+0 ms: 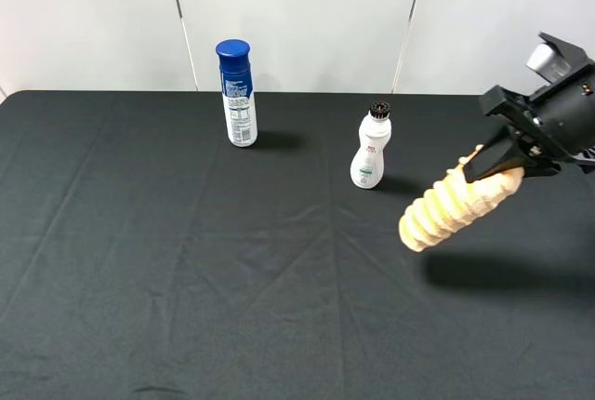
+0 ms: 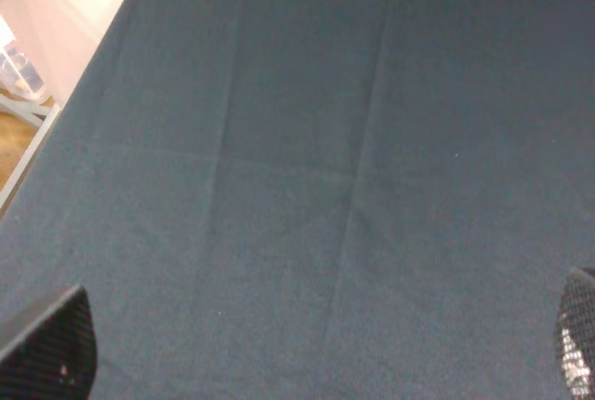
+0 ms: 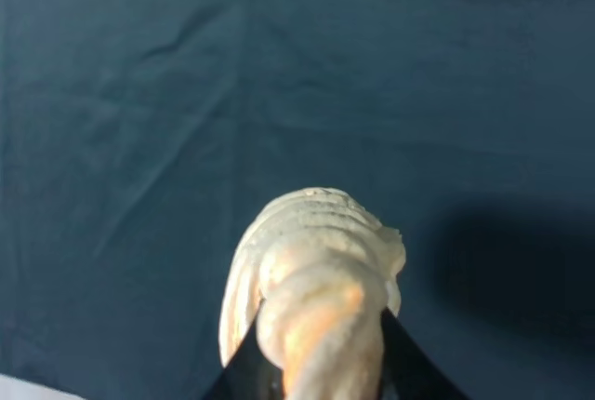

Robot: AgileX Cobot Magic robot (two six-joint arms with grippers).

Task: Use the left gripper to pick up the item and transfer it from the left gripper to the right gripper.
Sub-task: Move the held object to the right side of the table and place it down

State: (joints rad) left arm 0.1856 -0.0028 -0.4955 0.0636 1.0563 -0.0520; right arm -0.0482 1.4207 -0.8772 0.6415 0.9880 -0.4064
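Observation:
I will use my right gripper to put the loaf down on the black cloth a short way from the small white bottle (image 1: 468, 216).
The item (image 1: 451, 206), a peach-tan ridged bread-like loaf, hangs in the air above the right side of the black table. My right gripper (image 1: 493, 166) is shut on its far end, and the loaf slants down to the left. In the right wrist view the loaf (image 3: 311, 279) fills the space between the two black fingers of the right gripper (image 3: 321, 372). My left gripper (image 2: 316, 353) shows only in the left wrist view. Its two fingertips (image 2: 46, 353) stand wide apart over bare cloth, open and empty. The left arm is out of the exterior high view.
A blue-capped spray can (image 1: 237, 93) stands at the back left of centre. A small white bottle with a black cap (image 1: 372, 151) stands just left of the held loaf. The black cloth (image 1: 186, 279) has creases. The table's left edge (image 2: 56, 112) shows in the left wrist view.

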